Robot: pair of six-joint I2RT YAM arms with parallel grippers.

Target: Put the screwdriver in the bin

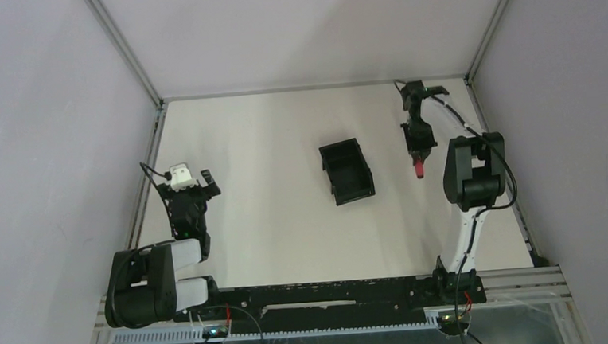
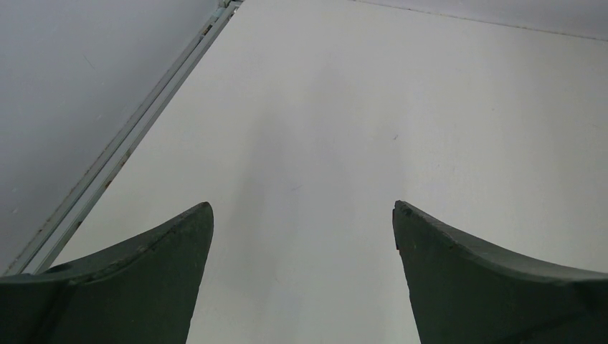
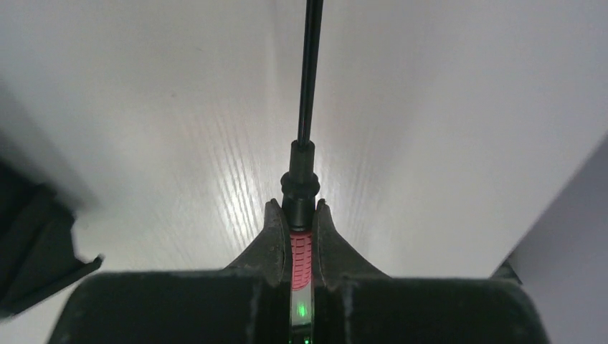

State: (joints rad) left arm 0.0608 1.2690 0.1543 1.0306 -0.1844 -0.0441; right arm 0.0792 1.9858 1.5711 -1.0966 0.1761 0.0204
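Note:
I need to release the screwdriver from my right gripper on the black bin's bottom (image 1: 345, 173), red handle toward the bin's near side. The screwdriver is now held beside the bin.
My right gripper (image 1: 418, 161) is shut on the screwdriver (image 1: 418, 167), to the right of the bin (image 1: 347, 171). In the right wrist view the fingers (image 3: 275, 236) clamp the red ribbed handle (image 3: 300, 258) and the thin dark shaft (image 3: 309, 72) points away over the white table. The bin is black, rectangular and looks empty in the top view; a dark corner of it shows at the left edge of the right wrist view (image 3: 32, 244). My left gripper (image 1: 194, 181) is open and empty at the table's left side, its fingers (image 2: 136, 279) spread wide over bare table.
The white table (image 1: 267, 142) is walled by grey panels with metal rails along the left and right edges. The right arm's elbow (image 1: 474, 169) stands close to the right rail. A black rail with cables runs along the near edge.

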